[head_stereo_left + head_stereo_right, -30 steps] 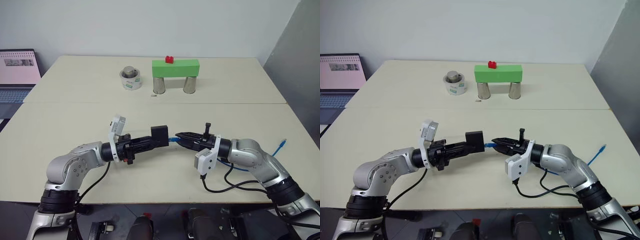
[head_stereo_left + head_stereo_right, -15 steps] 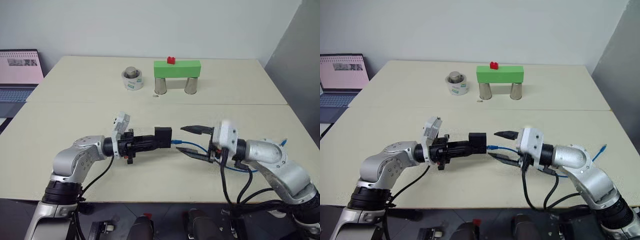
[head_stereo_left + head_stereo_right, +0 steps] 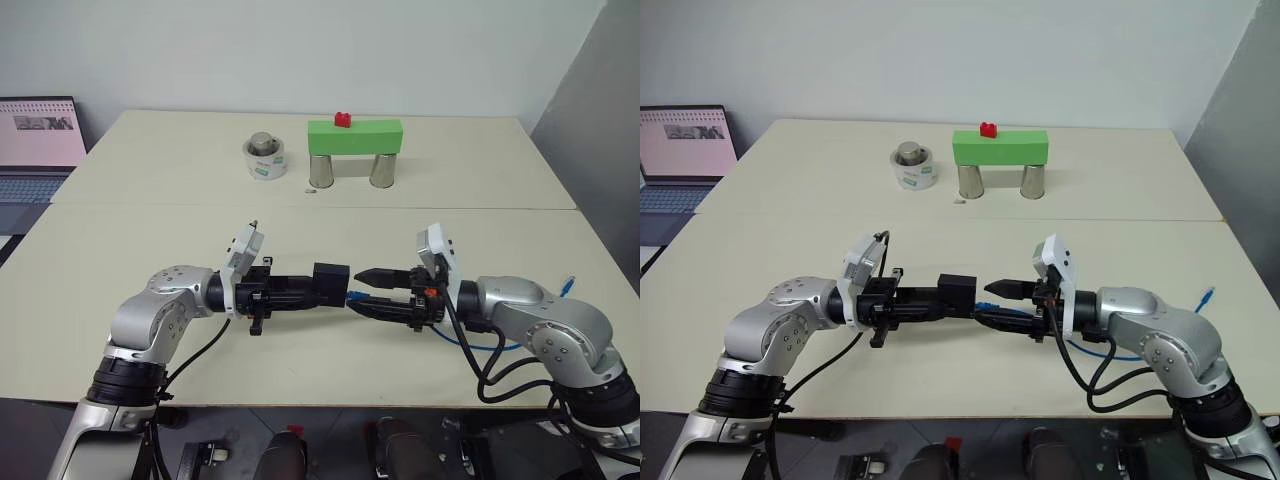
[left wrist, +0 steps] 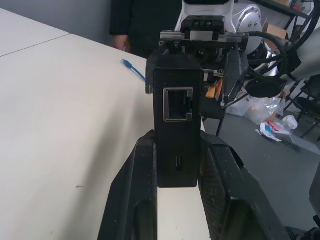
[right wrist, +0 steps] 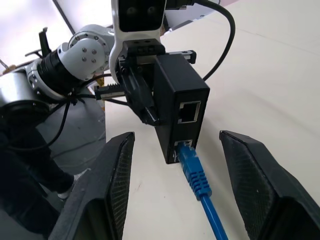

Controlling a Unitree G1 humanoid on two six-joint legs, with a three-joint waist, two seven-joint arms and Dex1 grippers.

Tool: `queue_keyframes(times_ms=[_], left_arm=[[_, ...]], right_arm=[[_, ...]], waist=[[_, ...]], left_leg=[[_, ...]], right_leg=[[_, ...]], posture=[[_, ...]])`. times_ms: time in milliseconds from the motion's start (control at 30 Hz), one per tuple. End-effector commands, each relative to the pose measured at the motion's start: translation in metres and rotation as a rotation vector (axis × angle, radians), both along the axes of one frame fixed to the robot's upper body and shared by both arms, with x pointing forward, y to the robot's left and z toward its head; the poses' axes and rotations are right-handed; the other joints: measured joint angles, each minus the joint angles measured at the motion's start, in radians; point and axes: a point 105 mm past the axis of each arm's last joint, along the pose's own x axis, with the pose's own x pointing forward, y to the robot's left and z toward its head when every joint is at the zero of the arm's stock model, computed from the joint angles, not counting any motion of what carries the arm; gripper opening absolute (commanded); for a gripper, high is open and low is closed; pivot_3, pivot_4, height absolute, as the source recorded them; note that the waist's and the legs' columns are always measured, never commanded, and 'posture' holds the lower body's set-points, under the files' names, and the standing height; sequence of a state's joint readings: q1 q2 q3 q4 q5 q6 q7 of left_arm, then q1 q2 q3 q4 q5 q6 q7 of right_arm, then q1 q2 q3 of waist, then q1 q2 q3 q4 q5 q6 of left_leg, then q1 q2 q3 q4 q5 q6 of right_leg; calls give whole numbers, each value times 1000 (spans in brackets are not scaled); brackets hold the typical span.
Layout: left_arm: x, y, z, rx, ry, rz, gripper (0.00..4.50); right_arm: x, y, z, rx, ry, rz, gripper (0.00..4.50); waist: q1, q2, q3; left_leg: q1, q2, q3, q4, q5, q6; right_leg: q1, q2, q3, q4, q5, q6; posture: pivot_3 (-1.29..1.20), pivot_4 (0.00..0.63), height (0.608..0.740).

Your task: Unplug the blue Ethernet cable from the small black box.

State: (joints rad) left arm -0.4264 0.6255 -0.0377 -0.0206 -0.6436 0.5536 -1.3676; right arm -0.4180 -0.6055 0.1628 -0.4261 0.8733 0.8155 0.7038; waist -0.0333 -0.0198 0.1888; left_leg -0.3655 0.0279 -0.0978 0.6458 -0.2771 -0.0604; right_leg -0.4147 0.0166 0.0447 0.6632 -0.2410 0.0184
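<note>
My right gripper's open fingers have the blue Ethernet cable's plug slanting between them, so next I line up and pinch it by the box's lower port (image 5: 183,146) before pulling.
The small black box (image 3: 333,281) hangs above the near table, with my left gripper (image 3: 316,290) shut on it. In the left wrist view the box (image 4: 176,135) stands upright between the two fingers (image 4: 134,200). The blue Ethernet cable (image 5: 194,170) sits plugged into the box's lower port (image 5: 182,145). My right gripper (image 3: 368,291) is open, one finger on the near side of the plug and one on the far side, touching neither. From there the cable runs under my right arm to its free end (image 3: 567,287) on the table.
On the far table stand a green block (image 3: 354,135) bridging two metal cans with a red piece on top, and a tape roll (image 3: 265,158). A laptop (image 3: 35,140) sits at far left. A person in dark clothes (image 4: 145,20) stands at the table's right end.
My right gripper has let go of the plug, opened and rolled, so its fingers now lie on either side of the cable. The left gripper rolled slightly with the box.
</note>
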Motion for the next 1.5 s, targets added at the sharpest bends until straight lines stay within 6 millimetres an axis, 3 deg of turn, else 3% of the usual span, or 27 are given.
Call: queue_keyframes(times_ms=[33,933,1033,1267,1333,1500], left_arm=[[-3,-2,7,6,-54,-26,759],[-6,-6,8,26,-76,-33,759],[-5,-6,10,13,-76,-24,759],[-1,-4,14,10,-81,-12,759],[-2,-4,14,9,-81,-14,759],[-5,-6,12,19,-82,-34,759]], right_arm=[[0,3,8,4,-39,29,2873],[-1,9,-1,-38,-29,70,2873],[0,8,-2,-50,-32,69,2433],[1,5,-7,-80,-31,78,638],[0,4,-6,-81,-32,81,368],[-1,3,-5,-78,-26,93,359]], waist=[[0,0,0],[0,0,0],[0,0,0],[0,0,0],[0,0,0],[0,0,0]], left_leg=[[0,0,0,0,0,0],[0,0,0,0,0,0],[0,0,0,-1,0,0],[0,0,0,-1,0,0],[0,0,0,-1,0,0],[0,0,0,-1,0,0]], right_leg=[[0,0,0,0,0,0],[0,0,0,0,0,0],[-1,0,0,0,0,0],[-1,0,0,0,0,0],[-1,0,0,0,0,0],[-1,0,0,-1,0,0]], posture=[[0,150,740],[0,150,740],[0,150,740],[0,150,740],[0,150,740],[0,150,740]])
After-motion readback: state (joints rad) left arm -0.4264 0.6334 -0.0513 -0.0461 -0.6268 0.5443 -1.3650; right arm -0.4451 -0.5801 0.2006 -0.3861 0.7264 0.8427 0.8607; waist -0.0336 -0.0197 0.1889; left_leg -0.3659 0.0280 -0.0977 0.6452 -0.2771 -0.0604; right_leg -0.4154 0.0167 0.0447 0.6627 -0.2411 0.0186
